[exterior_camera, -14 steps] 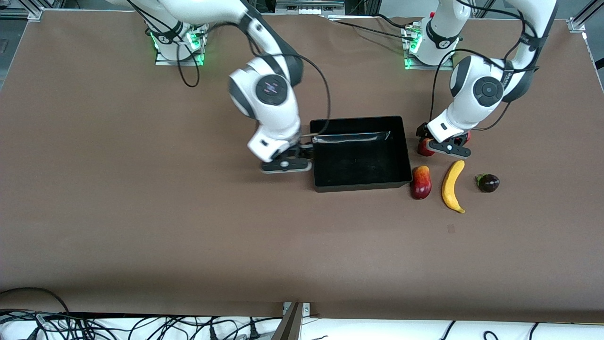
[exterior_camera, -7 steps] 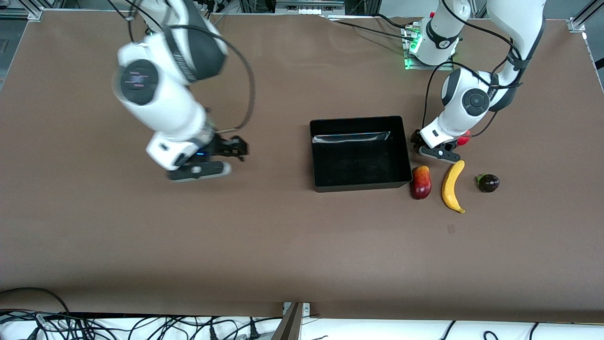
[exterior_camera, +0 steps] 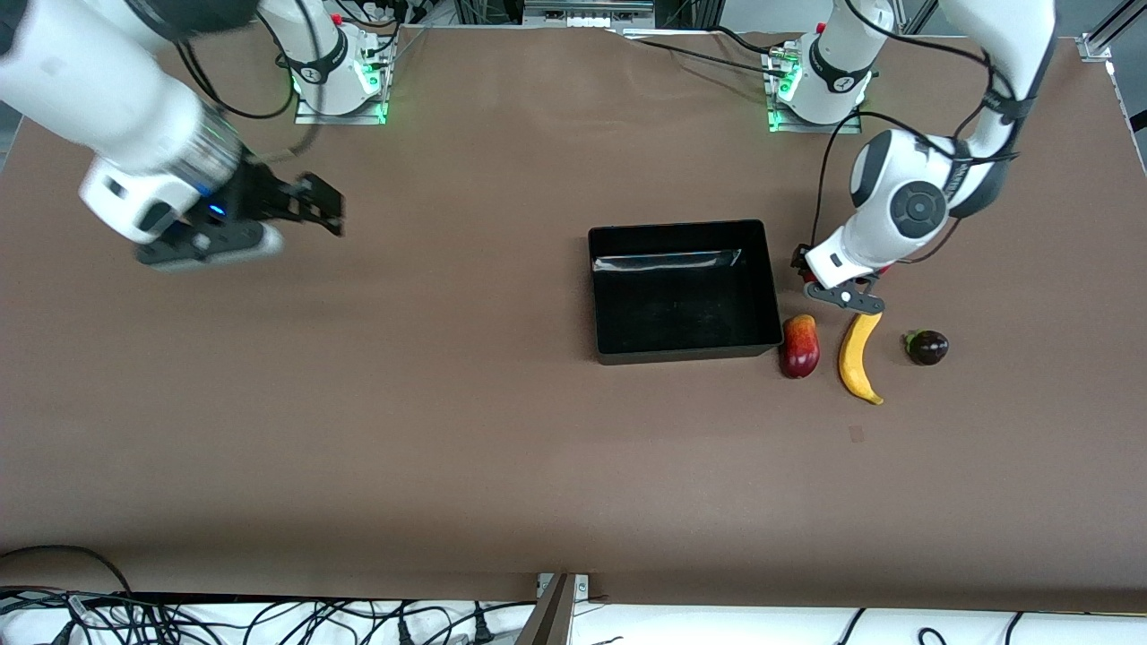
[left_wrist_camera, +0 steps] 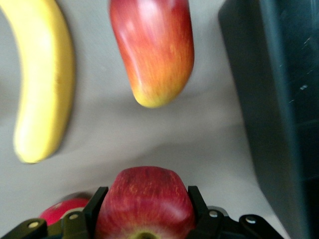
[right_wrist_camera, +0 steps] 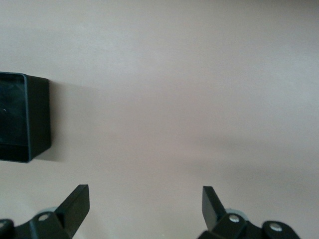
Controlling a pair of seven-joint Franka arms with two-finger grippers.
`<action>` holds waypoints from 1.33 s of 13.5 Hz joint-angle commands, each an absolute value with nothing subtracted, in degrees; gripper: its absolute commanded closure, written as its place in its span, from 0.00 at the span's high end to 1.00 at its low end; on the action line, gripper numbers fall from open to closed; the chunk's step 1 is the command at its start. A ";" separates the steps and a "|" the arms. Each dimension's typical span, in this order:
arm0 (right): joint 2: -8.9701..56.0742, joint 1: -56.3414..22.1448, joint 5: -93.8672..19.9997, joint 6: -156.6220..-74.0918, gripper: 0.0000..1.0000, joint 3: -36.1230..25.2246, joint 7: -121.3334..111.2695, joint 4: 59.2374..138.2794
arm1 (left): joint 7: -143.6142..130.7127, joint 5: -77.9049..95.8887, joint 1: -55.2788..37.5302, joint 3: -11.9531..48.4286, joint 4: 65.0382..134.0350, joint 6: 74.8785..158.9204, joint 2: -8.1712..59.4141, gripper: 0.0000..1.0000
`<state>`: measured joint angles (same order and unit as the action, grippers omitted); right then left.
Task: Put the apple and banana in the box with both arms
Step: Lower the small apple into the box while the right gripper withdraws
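Next, I let go of the apple with my left gripper on the bottom of the black box, in the half nearer the mango (exterior_camera: 722, 269).
My left gripper (exterior_camera: 840, 291) is shut on the apple (left_wrist_camera: 144, 204), red with pale streaks, low over the table beside the box at the left arm's end. The wrist hides the apple in the front view. The yellow banana (exterior_camera: 858, 356) lies just nearer the front camera than this gripper, and it also shows in the left wrist view (left_wrist_camera: 42, 79). The black box (exterior_camera: 685, 354) stands mid-table with nothing in it. My right gripper (exterior_camera: 305, 210) is open and empty, up over bare table at the right arm's end, and its wrist view (right_wrist_camera: 144, 204) shows the box corner (right_wrist_camera: 20, 117).
A red-yellow mango (exterior_camera: 800, 346) lies between the box and the banana. A dark purple fruit (exterior_camera: 927, 347) lies beside the banana, toward the left arm's end. A plain red fruit (left_wrist_camera: 62, 213) sits close beside the held apple.
My right arm has swung away from the box's side to its own end of the table. My left gripper has lowered slightly, now covering the apple from the front camera.
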<state>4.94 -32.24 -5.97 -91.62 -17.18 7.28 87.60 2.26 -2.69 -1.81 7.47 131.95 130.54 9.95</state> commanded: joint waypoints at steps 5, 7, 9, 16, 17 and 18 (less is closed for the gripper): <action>-2.11 -2.34 -3.52 -92.46 1.00 4.97 -1.76 95.10 | -23.52 -3.60 -2.90 20.72 117.86 117.14 14.75 0.25; -2.11 2.28 -3.43 -92.37 1.00 9.22 -1.93 95.01 | -25.05 -3.69 -2.90 22.06 119.43 123.63 17.74 0.28; -2.02 2.29 -3.08 -92.37 1.00 9.14 -1.59 94.75 | -25.22 -3.69 -3.60 22.15 122.85 132.58 20.38 0.28; -0.70 2.55 -0.70 -92.37 1.00 8.79 -1.58 92.37 | -28.56 -4.31 -5.98 22.15 124.55 138.00 23.39 1.00; -0.70 2.64 -0.36 -92.37 1.00 8.27 -1.50 92.29 | -28.39 -4.22 -5.72 22.06 123.58 135.20 21.64 1.00; -0.70 2.64 0.00 -92.72 1.00 8.09 -1.32 92.29 | -28.30 -4.22 -5.19 22.06 121.05 130.30 20.32 1.00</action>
